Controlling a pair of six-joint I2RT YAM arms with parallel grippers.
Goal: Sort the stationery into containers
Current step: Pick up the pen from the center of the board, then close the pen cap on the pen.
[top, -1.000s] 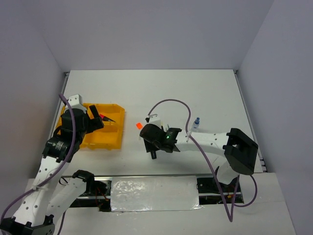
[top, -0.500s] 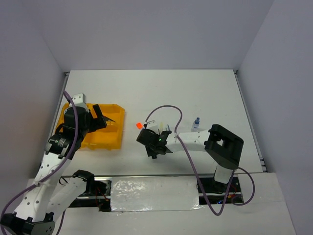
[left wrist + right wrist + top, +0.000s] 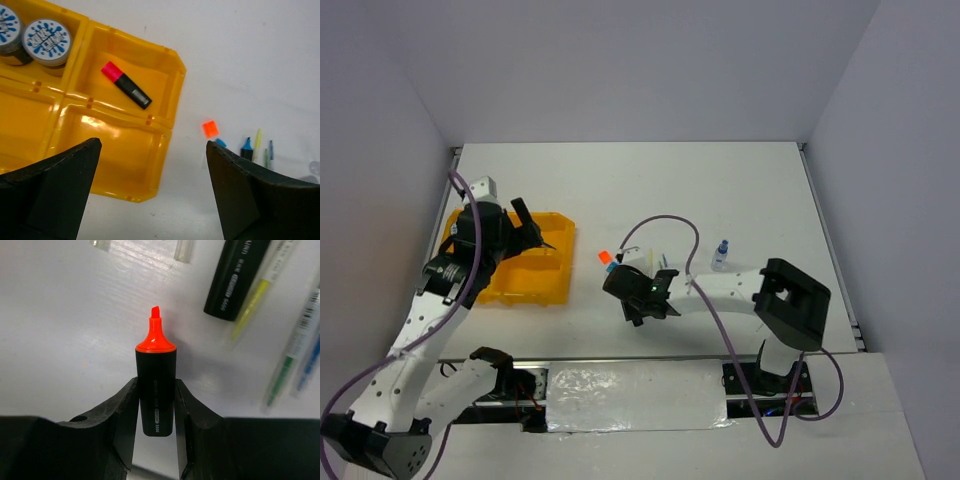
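Observation:
I should close my left gripper on the sides of the orange cap (image 3: 605,257) (image 3: 210,129) next to the tray, because the cap fits the bare-tipped marker in my right gripper.
The yellow-orange tray (image 3: 167,125) lies at the left (image 3: 556,290). Two blue-and-white tins (image 3: 48,36) sit in its far left compartment, and a pink-capped black marker (image 3: 126,85) lies in the far right one. My left gripper (image 3: 527,233) is open and empty above the tray. My right gripper (image 3: 156,410) is shut on a black marker with a bare orange tip (image 3: 156,375), low over the table. Beside it lie another black marker (image 3: 237,280) and thin pale pens (image 3: 292,360). An orange cap, a blue cap (image 3: 210,129) and an uncapped marker with a blue tip (image 3: 246,148) lie right of the tray.
A small blue-capped bottle (image 3: 721,252) stands on the white table right of the pens. Grey walls close off the back and both sides. The right arm's elbow link (image 3: 790,300) hangs over the table's near right part.
My left gripper has moved slightly to the right and toward the back over the tray. My right gripper has shifted slightly toward the tray, and its elbow has swung.

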